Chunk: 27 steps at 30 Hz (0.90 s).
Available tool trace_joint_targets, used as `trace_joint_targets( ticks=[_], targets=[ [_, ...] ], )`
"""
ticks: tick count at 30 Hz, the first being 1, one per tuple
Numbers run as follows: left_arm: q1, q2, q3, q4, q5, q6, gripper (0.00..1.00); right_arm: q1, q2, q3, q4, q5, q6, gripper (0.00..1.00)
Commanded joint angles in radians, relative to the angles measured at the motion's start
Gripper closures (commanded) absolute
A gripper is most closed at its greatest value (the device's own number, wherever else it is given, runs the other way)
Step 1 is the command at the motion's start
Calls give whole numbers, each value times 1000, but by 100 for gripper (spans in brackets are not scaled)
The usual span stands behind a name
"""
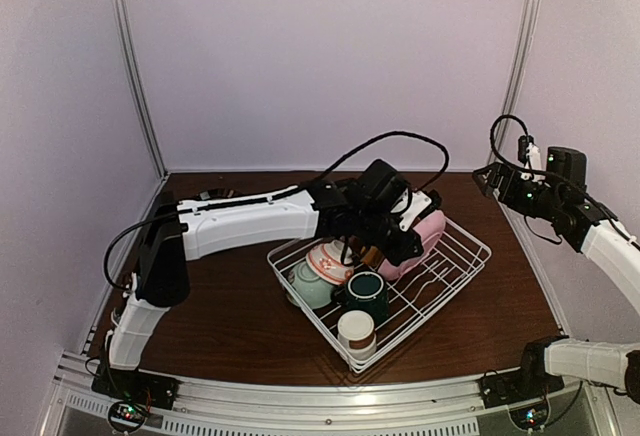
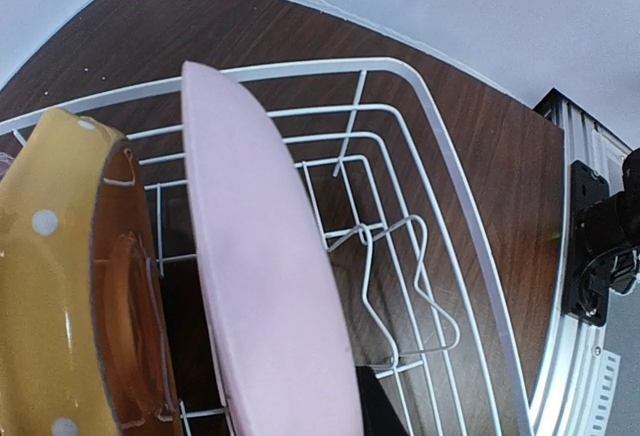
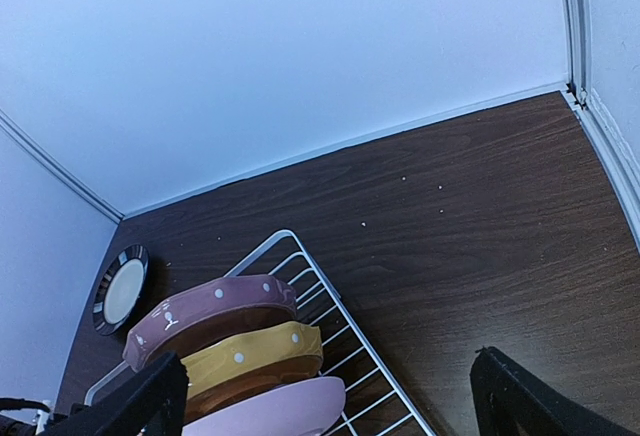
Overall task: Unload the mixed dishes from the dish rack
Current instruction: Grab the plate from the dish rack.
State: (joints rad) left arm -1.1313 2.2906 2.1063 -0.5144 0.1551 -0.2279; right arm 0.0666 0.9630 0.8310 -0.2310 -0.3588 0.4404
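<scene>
I will use my left gripper to set the pink plate down, placing it on top of the black-rimmed plate (image 1: 210,216).
The white wire dish rack (image 1: 452,268) stands at centre right of the table. It holds a pink plate (image 1: 428,234), a red-and-white patterned bowl (image 1: 328,261), a pale green bowl (image 1: 306,286), a dark green mug (image 1: 367,292) and a white-and-brown cup (image 1: 357,332). My left gripper (image 1: 403,234) is down on the pink plate's (image 2: 260,276) rim. One dark finger (image 2: 385,408) presses its right face and the other is hidden behind it. A yellow dotted plate (image 2: 60,286) stands just left of it. My right gripper (image 3: 330,361) hangs open, high above the table to the right of the rack.
A mauve dotted dish (image 3: 205,314) stands behind the yellow plate (image 3: 255,356) in the rack. A black-rimmed plate (image 3: 120,292) lies on the table at the back left (image 1: 214,194). White walls close in the table on three sides.
</scene>
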Motion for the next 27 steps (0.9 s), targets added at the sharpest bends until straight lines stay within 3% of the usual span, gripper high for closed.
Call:
trace_joint_targets(
  ticks=[1,14,21,27],
  targets=[
    [-9,-88,39,47,67,-37,100,-5,-9,-12,8,17,-5,0],
    [-10,-236,24,114,270,-69,100,-4,-13,-6,6,18,-2,0],
    [-2,-374,-31,107,213,-36,100,-4,-19,-7,8,10,0,0],
    [45,-475,-90,40,67,1,100,-5,-16,-2,15,-3,-5,0]
  ],
)
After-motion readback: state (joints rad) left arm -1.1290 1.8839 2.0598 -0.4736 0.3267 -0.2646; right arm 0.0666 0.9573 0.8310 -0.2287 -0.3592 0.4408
